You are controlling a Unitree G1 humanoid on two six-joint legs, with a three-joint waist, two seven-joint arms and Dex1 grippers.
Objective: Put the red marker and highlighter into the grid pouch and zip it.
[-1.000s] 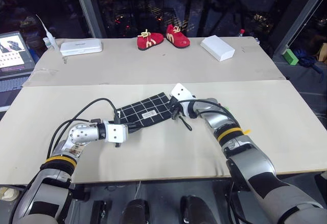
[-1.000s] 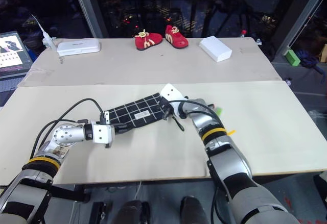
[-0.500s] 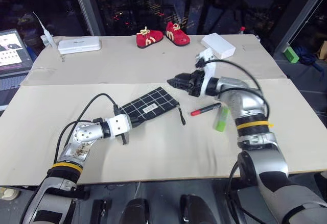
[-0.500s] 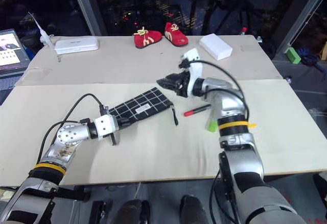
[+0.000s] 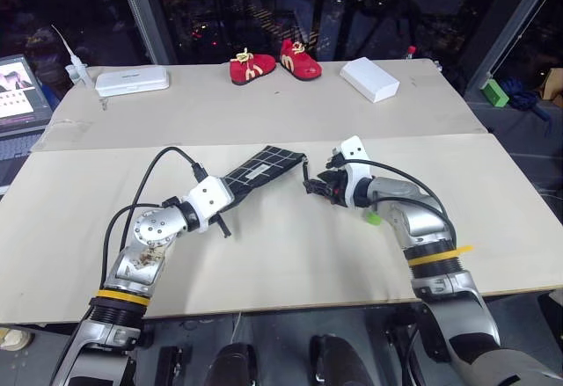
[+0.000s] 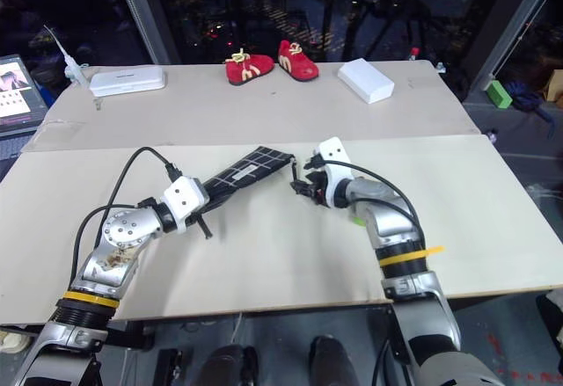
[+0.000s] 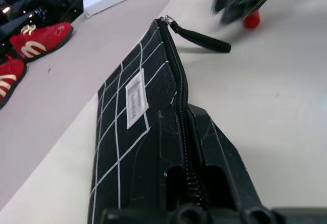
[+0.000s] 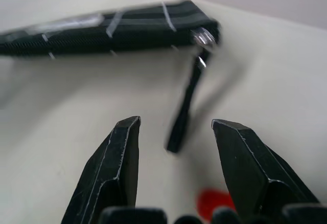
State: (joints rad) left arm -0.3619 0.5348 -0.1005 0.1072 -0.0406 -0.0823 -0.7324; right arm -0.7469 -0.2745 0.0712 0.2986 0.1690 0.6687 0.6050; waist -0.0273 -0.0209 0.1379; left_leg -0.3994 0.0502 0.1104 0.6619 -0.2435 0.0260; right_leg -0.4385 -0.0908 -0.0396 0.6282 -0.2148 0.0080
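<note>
My open right fingers reach only the pull cord's loose tip, so I need to grip the cord (image 8: 198, 65) beside the zipper slider, then pull the grid pouch open.
The grid pouch (image 5: 264, 164) is tipped up on its long edge at mid-table, zipper side up and white label (image 7: 135, 97) facing out. My left gripper (image 5: 229, 196) is shut on its near end. The black pull cord (image 8: 186, 109) hangs from the far end. My right gripper (image 5: 315, 186) is open just short of that cord, touching nothing. The red marker's cap (image 8: 215, 202) shows under the right fingers, the rest of it hidden. A bit of the green highlighter (image 5: 373, 219) peeks out from behind my right forearm.
At the table's back stand two small red shoes (image 5: 274, 62), a white box (image 5: 369, 79) and a flat white case (image 5: 132, 80). A laptop (image 5: 16, 83) sits at the far left. A green block (image 5: 495, 93) lies beyond the right edge.
My right gripper let go at the pouch's far end, swung up and away, then came back low by the pull cord, open. My left hand rolled, tipping the pouch onto its edge.
</note>
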